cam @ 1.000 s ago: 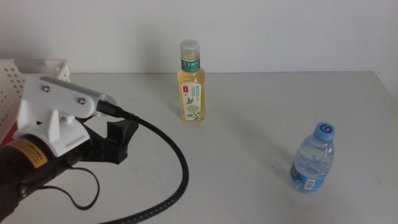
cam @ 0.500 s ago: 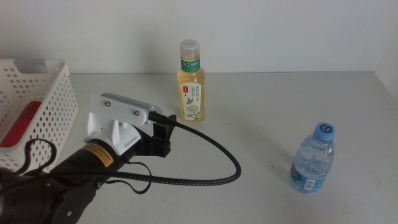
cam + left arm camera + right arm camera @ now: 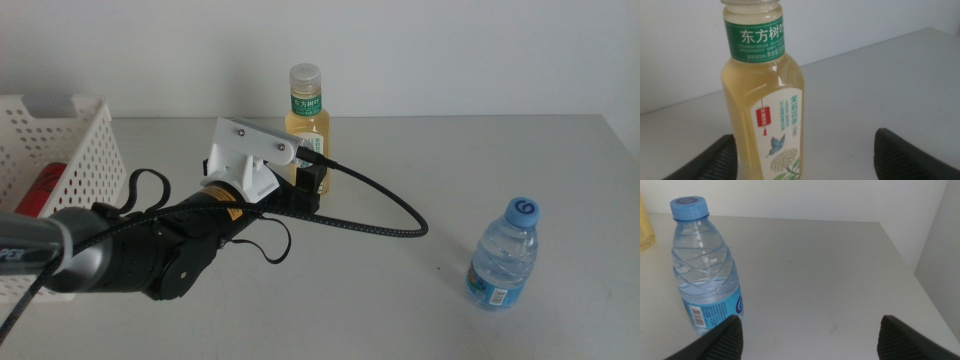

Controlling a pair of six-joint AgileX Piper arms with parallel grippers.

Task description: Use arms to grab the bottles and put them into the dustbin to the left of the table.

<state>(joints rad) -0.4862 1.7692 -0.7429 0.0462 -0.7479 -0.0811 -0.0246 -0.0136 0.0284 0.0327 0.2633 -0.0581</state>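
Observation:
The robot's left gripper should next close around the tea bottle's upper body [image 3: 314, 133] [image 3: 763, 94], a little below the bottle's green label.
The pale-yellow tea bottle [image 3: 305, 110] stands upright at the back middle of the table [image 3: 420, 170]. My left gripper [image 3: 311, 176] has come in from the left and sits right in front of it. In the left wrist view the tea bottle [image 3: 765, 100] fills the space ahead, and the left gripper [image 3: 804, 136] is open, with the bottle closer to one jaw and untouched. The small water bottle [image 3: 503, 255] stands at the front right. The right wrist view shows the water bottle [image 3: 707, 275] just ahead of my open right gripper [image 3: 810, 320]. The white basket [image 3: 70, 150] is at the left.
A red can [image 3: 43, 188] lies inside the basket. The left arm's thick black cable [image 3: 390, 225] loops over the table's middle. The table's right edge [image 3: 910, 265] lies well away from the water bottle. A white wall rises behind the table.
My left arm has swung from beside the basket to the right and forward, up to the tea bottle, dragging its cable along. Both bottles have stayed put.

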